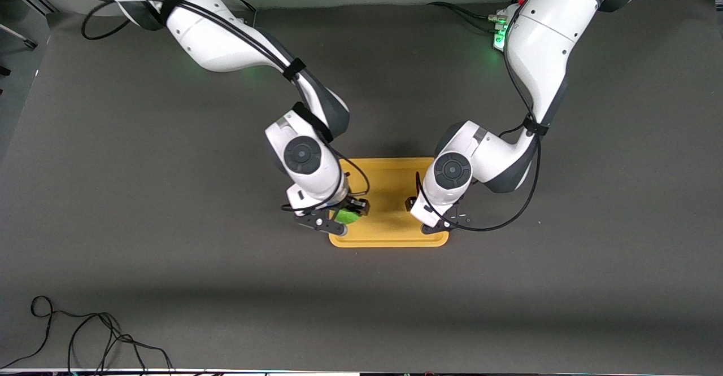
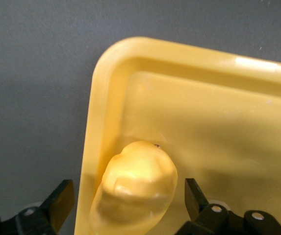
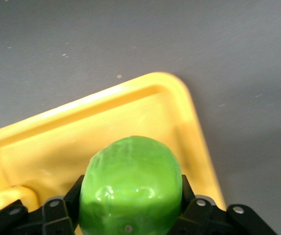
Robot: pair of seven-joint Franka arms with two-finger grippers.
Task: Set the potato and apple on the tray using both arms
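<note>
Next, my right gripper releases the green apple near the middle of the orange-yellow tray point(image 1: 379, 202), next to the potato.
The orange-yellow tray point(image 1: 390, 235) lies mid-table. My right gripper point(image 1: 345, 216) is shut on the green apple point(image 1: 347, 215) over the tray's camera-side corner at the right arm's end. In the right wrist view the apple point(image 3: 130, 191) sits tight between both fingers above the tray point(image 3: 130, 112). My left gripper point(image 1: 438, 221) is over the tray's camera-side corner at the left arm's end. In the left wrist view it point(image 2: 128, 200) is open, and the yellow-tan potato point(image 2: 135, 191) lies on the tray point(image 2: 204, 112) between the fingers point(image 2: 62, 200), clear of both. The left hand hides the potato in the front view.
A loose black cable point(image 1: 85, 331) lies on the dark table near the front camera at the right arm's end. More cables point(image 1: 469, 12) run by the left arm's base. A pale yellow lump point(image 3: 8, 198) shows at the edge of the right wrist view.
</note>
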